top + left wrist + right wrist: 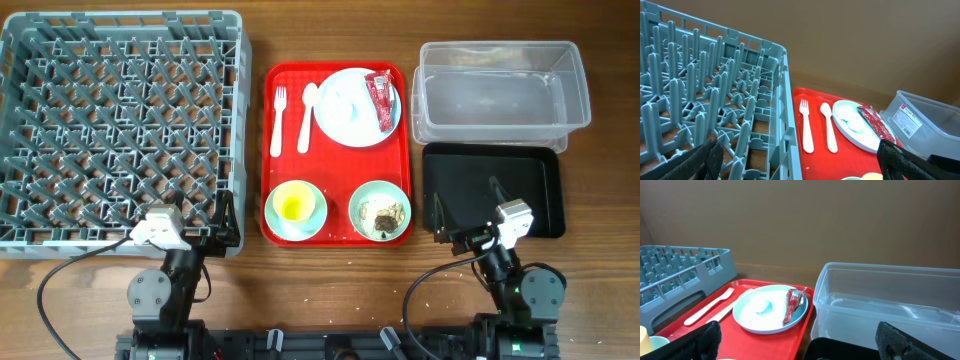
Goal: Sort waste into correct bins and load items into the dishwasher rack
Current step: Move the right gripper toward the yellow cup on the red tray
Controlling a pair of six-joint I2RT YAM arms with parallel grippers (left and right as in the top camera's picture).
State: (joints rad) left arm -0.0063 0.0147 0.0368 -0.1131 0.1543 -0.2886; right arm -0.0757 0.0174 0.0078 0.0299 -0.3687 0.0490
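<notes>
The yellow cup's rim (pixel 313 205) (pixel 645 327) has a side that faces the bowl of rice. Next, I need to move my right gripper to that side and close it there.
The grey dishwasher rack (pixel 120 20) fills the left. A pale blue plate (pixel 335 115) carries a white tissue (pixel 762 305) and a red wrapper (pixel 381 100). The fork (pixel 278 120) and spoon (pixel 306 115) lie left of it. One bowl (pixel 275 215) holds the yellow cup (pixel 292 204). The other bowl (pixel 380 188) holds rice and brown scraps (pixel 383 214). The clear tub (pixel 500 48) and black tray (pixel 520 180) are at the right. My left gripper (pixel 205 215) is open and empty over the rack's near right corner. My right gripper (pixel 467 205) is open and empty over the black tray's near left.
The plate, cutlery and bowls all sit on a flat red serving tray (pixel 340 165) between the rack and the bins. Narrow strips of bare wood separate the rack, the red tray and the bins. Cables trail at the table's front edge.
</notes>
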